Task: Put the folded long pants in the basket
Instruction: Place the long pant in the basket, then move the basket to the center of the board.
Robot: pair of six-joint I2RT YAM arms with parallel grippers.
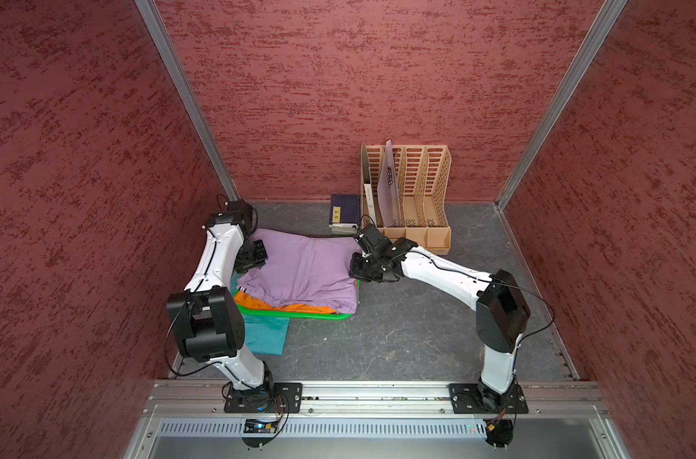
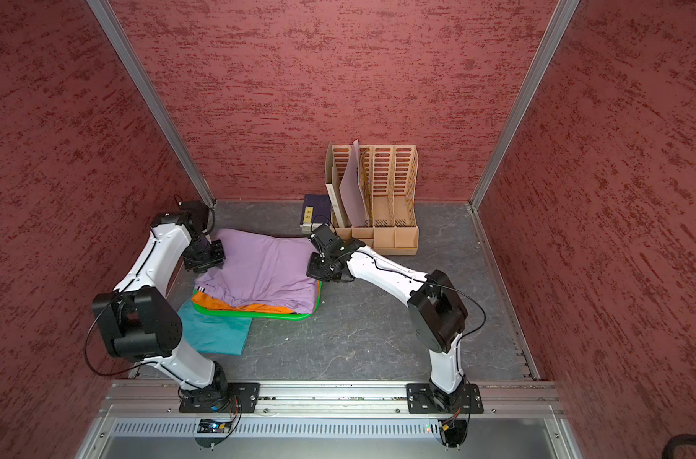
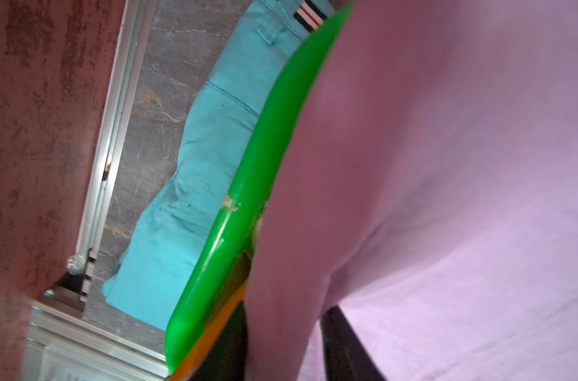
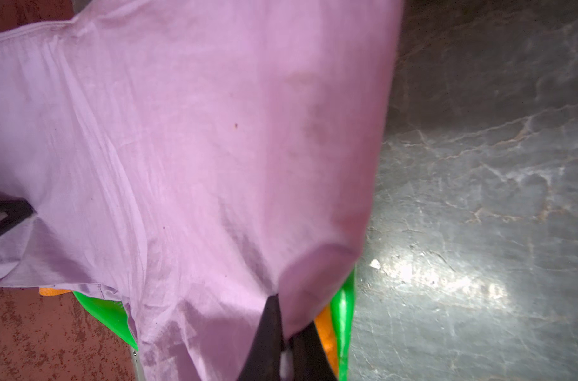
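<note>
The basket sits on the teal pants while a lilac fold is in my right gripper, so my right gripper will take the green rim (image 4: 344, 306) and drag the basket clear.
The lilac pants (image 1: 302, 270) (image 2: 263, 266) lie on top of the orange pants (image 1: 259, 304) in the green basket (image 1: 298, 316) (image 2: 259, 316). The teal pants (image 1: 265, 337) (image 3: 198, 165), with a striped waistband, rest on the table at the basket's front left, partly under it. My left gripper (image 1: 255, 258) (image 3: 286, 306) is at the lilac cloth's left edge, jaws apart with a loose fold between them. My right gripper (image 1: 356, 270) (image 4: 289, 316) is at the right edge. Its fingers stand close together, pinching a lilac fold (image 4: 314, 280) over the basket's rim (image 4: 345, 313).
A beige slotted file organiser (image 1: 410, 198) holding sheets stands at the back, with a dark blue book (image 1: 344, 210) lying to its left. Red walls close in on three sides. An aluminium rail (image 1: 378, 393) runs along the front.
</note>
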